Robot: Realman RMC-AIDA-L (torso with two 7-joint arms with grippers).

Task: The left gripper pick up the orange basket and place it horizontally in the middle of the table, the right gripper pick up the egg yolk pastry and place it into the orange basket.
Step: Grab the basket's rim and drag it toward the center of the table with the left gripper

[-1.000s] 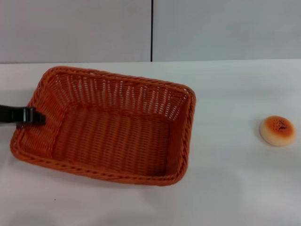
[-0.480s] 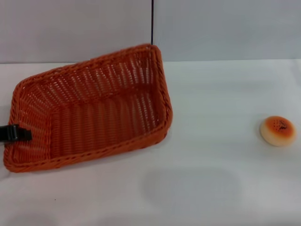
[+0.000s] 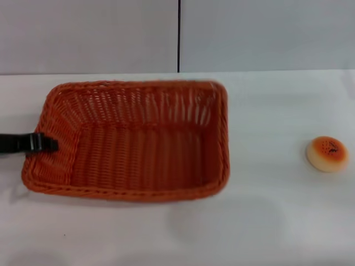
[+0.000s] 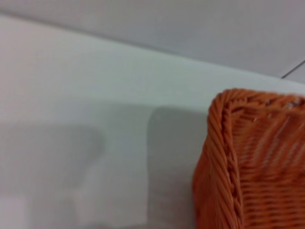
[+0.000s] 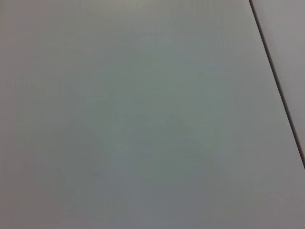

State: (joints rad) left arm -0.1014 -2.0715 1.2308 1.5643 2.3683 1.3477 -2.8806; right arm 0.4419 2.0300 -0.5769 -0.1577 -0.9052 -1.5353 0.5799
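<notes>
Next, the right gripper grips the egg yolk pastry's dark-seeded side (image 3: pixel 339 146), facing away from the orange basket.
The orange basket (image 3: pixel 133 86) lies with its long side across the white table (image 3: pixel 266 221), left of the middle. My left gripper (image 3: pixel 49 144) reaches in from the left edge and is shut on the basket's left rim. One braided corner of the basket (image 4: pixel 228 157) shows in the left wrist view, with none of my fingers in sight. Far to the right the egg yolk pastry (image 3: pixel 328 153) rests on the table by itself. The right gripper is out of view; its wrist view holds only a plain grey surface.
A grey wall with a dark vertical seam (image 3: pixel 178 36) runs along the table's far edge. Bare tabletop lies between basket and pastry and in front of the basket.
The basket, tipped up and turned at an angle half a second ago, now lies level and square to the table. My left gripper moved slightly right and toward the back with it. The pastry stayed put.
</notes>
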